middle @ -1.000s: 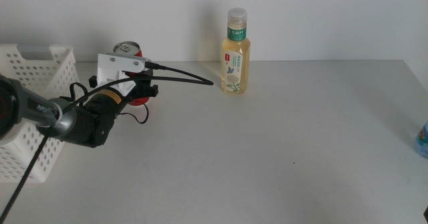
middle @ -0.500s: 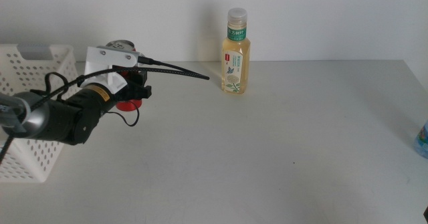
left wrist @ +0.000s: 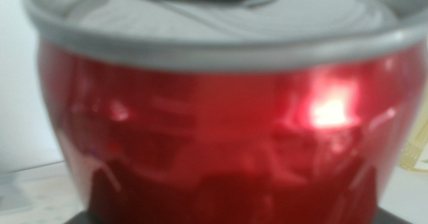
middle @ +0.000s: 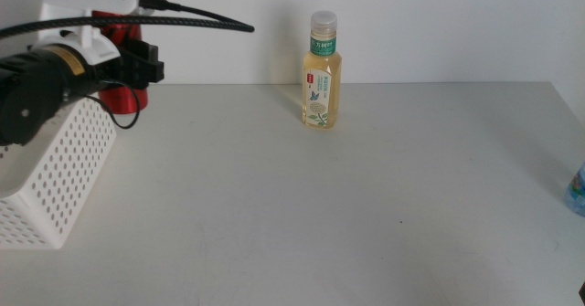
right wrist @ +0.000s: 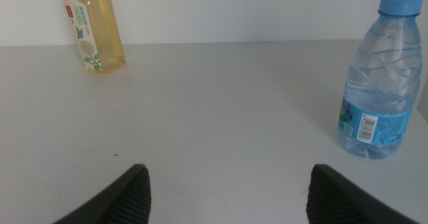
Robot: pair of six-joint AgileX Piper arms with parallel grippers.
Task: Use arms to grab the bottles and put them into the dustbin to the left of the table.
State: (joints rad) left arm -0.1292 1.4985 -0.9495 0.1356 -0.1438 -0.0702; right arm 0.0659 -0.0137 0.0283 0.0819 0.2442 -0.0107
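My left gripper has the red soda can to put away. It will let go of the can in the white dustbin (middle: 25, 161), next to its side that faces the tea bottle.
My left gripper (middle: 137, 68) is shut on the slim red soda can (middle: 117, 97) and holds it in the air over the near right rim of the white perforated basket (middle: 55, 183). The can (left wrist: 214, 124) fills the left wrist view, its silver lid on top. The yellow tea bottle (middle: 323, 73) stands upright at the back of the table (middle: 347, 215). My right gripper (right wrist: 234, 197) is open low over the table, with the tea bottle (right wrist: 93, 33) far off and the clear blue-capped water bottle (right wrist: 381, 83) upright to one side.
The water bottle (middle: 578, 193) shows only partly at the right edge of the middle view. A thick black cable (middle: 183, 14) arcs from the left arm towards the tea bottle. A white wall stands behind the table.
The left gripper has lifted the red can off the table and carried it up and to the left, over the basket's edge. The other bottles have not moved.
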